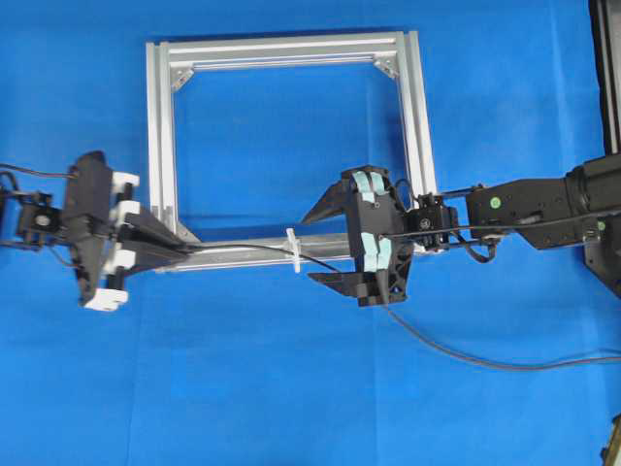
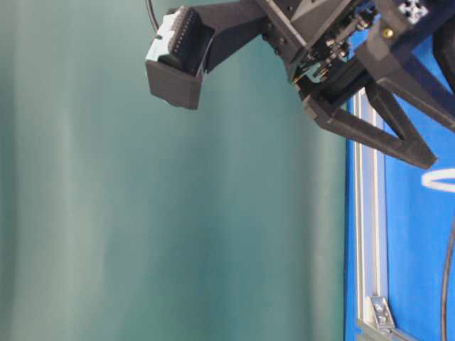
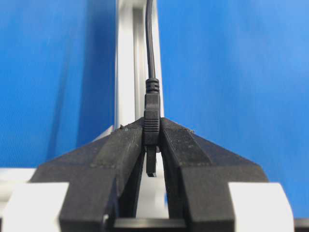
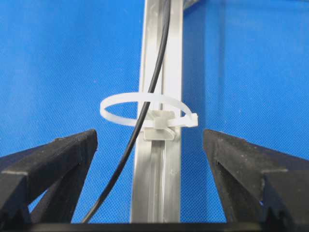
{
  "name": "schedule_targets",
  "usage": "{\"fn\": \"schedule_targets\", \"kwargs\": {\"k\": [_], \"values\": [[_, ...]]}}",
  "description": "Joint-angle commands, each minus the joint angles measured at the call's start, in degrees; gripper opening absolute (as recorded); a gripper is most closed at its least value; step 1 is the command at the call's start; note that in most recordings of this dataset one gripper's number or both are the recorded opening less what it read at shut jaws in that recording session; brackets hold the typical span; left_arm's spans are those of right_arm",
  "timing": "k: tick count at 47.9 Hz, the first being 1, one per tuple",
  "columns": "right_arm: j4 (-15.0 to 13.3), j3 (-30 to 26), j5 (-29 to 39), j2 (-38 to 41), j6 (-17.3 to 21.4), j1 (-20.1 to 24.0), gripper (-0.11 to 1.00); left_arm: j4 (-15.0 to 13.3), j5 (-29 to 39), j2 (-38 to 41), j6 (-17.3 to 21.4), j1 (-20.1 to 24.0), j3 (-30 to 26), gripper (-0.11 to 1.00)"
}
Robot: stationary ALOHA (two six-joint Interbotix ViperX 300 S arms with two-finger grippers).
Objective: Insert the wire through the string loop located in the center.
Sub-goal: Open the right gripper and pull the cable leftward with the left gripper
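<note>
I will use my left gripper to let go of the wire's black plug across the near bar's end (image 1: 149, 260) farthest from my right gripper.
The silver frame (image 1: 288, 49) lies flat on the blue cloth. The white cable-tie loop (image 1: 294, 250) stands across its near bar. My left gripper (image 1: 180, 250) is at the bar's left end, shut on the wire's black plug (image 3: 151, 121). From there the wire (image 1: 243, 247) runs right along the bar. It appears to pass inside the cable-tie loop (image 4: 145, 108), then trails off to the right edge. My right gripper (image 1: 326, 244) stands open just right of the loop. Its fingers straddle the bar (image 4: 166, 183) and the wire (image 4: 155, 72) without touching either.
The wire's slack (image 1: 485, 364) curves over the cloth at the lower right, under the right arm (image 1: 524, 204). Silver corner brackets (image 1: 386, 66) sit inside the frame's corners. A dark stand (image 1: 606, 58) rises at the right edge.
</note>
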Motion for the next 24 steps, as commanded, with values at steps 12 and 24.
{"fn": "schedule_targets", "kwargs": {"k": [12,24], "values": [[-0.1,-1.2,0.4,-2.1,0.1,0.2,0.96,0.0,0.0,-10.5,0.0,-2.2,8.4,0.07],[-0.2,-0.9,0.4,-2.3,0.0,0.2,0.96,0.1,4.5,-13.9,0.6,-2.6,9.1,0.07]]}}
